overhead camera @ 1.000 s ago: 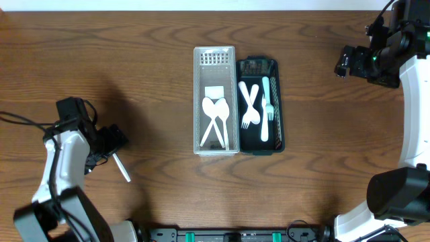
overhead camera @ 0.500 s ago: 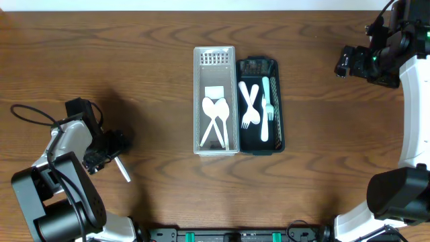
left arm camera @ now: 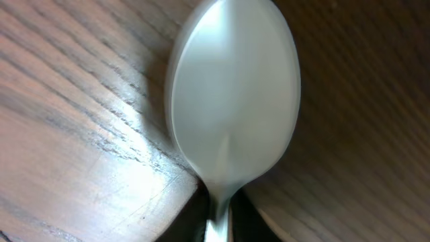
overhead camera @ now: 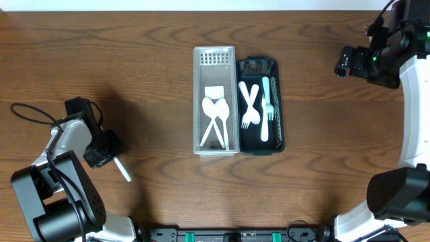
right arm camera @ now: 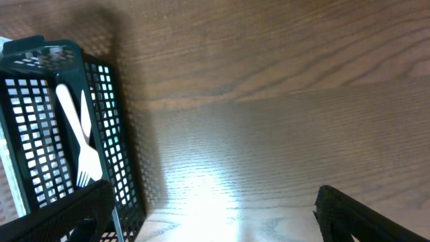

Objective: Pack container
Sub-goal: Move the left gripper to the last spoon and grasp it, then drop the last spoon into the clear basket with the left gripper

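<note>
Next, my left gripper lets go of the spoon on the white spoons in the white basket (overhead camera: 225, 122), toward the side of the black basket.
A white plastic spoon (left arm camera: 232, 101) fills the left wrist view, bowl upward, its neck pinched between the dark jaws at the bottom edge. From overhead, my left gripper (overhead camera: 106, 149) is low over the left side of the table, shut on this spoon, whose white handle (overhead camera: 122, 168) sticks out toward the front. A white basket (overhead camera: 197, 101) at the centre holds two white spoons (overhead camera: 215, 119). Beside it, a black basket (overhead camera: 281, 101) holds white forks (overhead camera: 248, 107). My right gripper (overhead camera: 344, 62) hovers open at the far right, nothing between its fingers (right arm camera: 60, 215).
The right wrist view shows the black basket (right arm camera: 114, 134) with a fork (right arm camera: 77, 141) at its left, bare wood to the right. A small white card (overhead camera: 214, 92) lies in the white basket. A black cable (overhead camera: 27, 111) loops by the left arm.
My left gripper has shut on the spoon on the table, after settling slightly over it. The right arm and both baskets have not moved.
</note>
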